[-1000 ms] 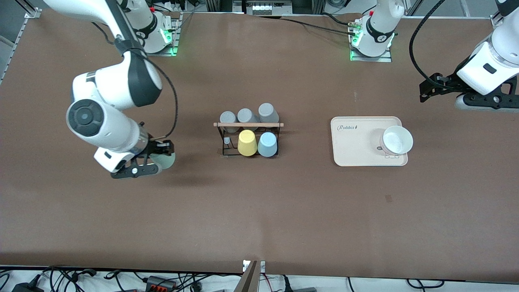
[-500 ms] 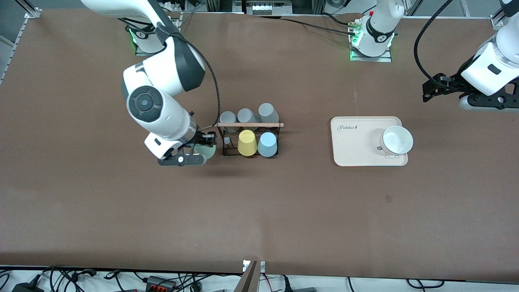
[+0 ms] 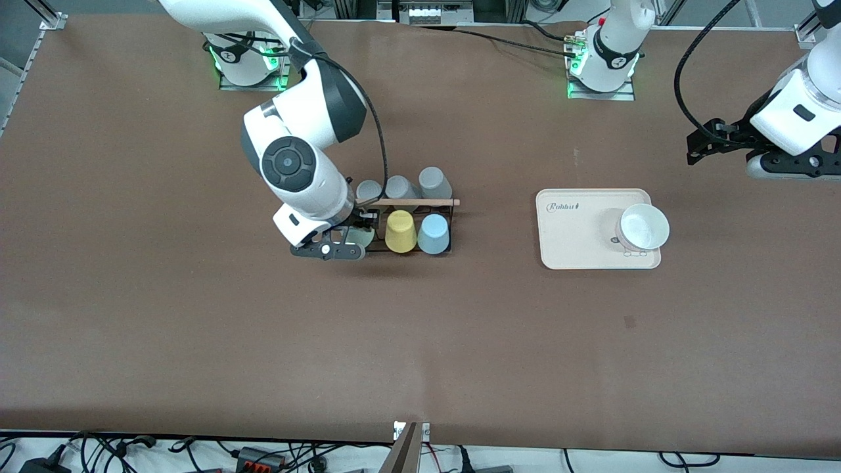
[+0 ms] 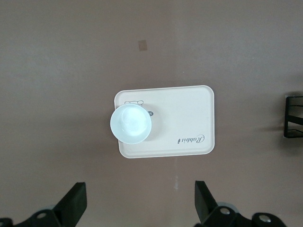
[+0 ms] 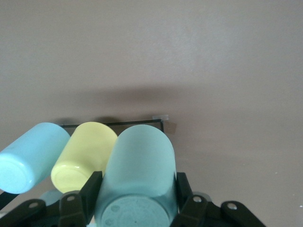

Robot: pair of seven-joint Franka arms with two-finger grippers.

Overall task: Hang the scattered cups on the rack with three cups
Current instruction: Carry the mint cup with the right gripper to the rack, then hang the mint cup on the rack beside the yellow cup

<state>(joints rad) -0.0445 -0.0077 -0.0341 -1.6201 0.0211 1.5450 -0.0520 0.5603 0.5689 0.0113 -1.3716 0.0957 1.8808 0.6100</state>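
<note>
Next, my right gripper releases the pale mint green cup on the rack's end peg (image 3: 368,236) (image 5: 136,172) next to the yellow cup.
My right gripper (image 3: 355,236) is shut on the pale mint green cup (image 3: 363,236) and holds it at the rack's (image 3: 404,202) empty end peg, beside the yellow cup (image 3: 400,231). In the right wrist view the mint cup (image 5: 138,175) sits between my fingers (image 5: 91,191), next to the yellow cup (image 5: 84,154) and the light blue cup (image 5: 32,156). The light blue cup (image 3: 433,234) hangs on the rack beside the yellow one. My left gripper (image 3: 729,146) is open and empty, up over the table near the left arm's end; its view shows the cream tray with the white bowl.
Three grey cups (image 3: 401,187) hang on the rack's row farther from the front camera. A cream tray (image 3: 571,233) with a white bowl (image 3: 644,226) lies toward the left arm's end; both show in the left wrist view, tray (image 4: 189,118) and bowl (image 4: 131,124).
My right arm has carried the mint cup across the table toward the left arm's end, up to the rack's empty peg. The left gripper has barely shifted.
</note>
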